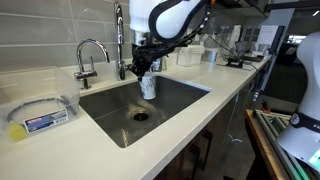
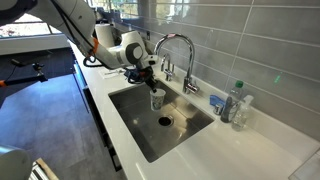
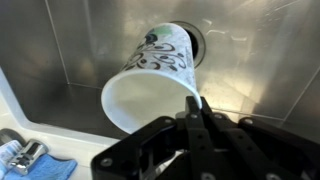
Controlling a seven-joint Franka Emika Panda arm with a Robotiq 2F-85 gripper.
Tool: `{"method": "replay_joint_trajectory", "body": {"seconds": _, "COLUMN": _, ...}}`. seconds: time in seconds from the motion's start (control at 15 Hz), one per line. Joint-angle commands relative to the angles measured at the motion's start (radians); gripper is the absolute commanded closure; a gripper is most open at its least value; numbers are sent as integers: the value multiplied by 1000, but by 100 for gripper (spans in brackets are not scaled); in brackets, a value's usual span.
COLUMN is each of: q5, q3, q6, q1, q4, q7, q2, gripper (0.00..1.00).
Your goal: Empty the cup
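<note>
I will use my gripper to put the white paper cup down on the counter (image 1: 64, 146), at a place just in front of the clear container.
The white paper cup (image 3: 152, 75), with blue-green marks on its side, is held by its rim in my gripper (image 3: 197, 103), which is shut on it. In the wrist view the cup is tipped, its open mouth faces the camera and its inside looks empty. In both exterior views the cup (image 1: 148, 86) (image 2: 157, 100) hangs below my gripper (image 1: 145, 70) (image 2: 150, 82) over the steel sink (image 1: 120, 108) (image 2: 190, 125), above the basin and near the drain (image 1: 140, 115) (image 2: 166, 121).
A chrome faucet (image 1: 90, 55) (image 2: 176, 50) stands behind the sink. A flat clear container with a blue label (image 1: 42, 118) lies on the counter. A clear plastic bottle (image 2: 234, 103) stands by the sink. A blue cloth (image 3: 40, 165) shows at the wrist view's lower left.
</note>
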Motion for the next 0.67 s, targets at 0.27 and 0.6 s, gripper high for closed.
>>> {"method": "replay_joint_trajectory", "body": {"seconds": 0.27, "q5": 26, "q3": 393, "q6": -32, "q1": -232, "q4": -13, "q7": -124, "q2": -119, "gripper": 99}}
{"method": "replay_joint_trajectory", "body": {"seconds": 0.6, "q5": 114, "q3": 546, "q6": -24, "q1": -282, "q4": 12, "q7": -344, "q2": -139, "gripper": 99}}
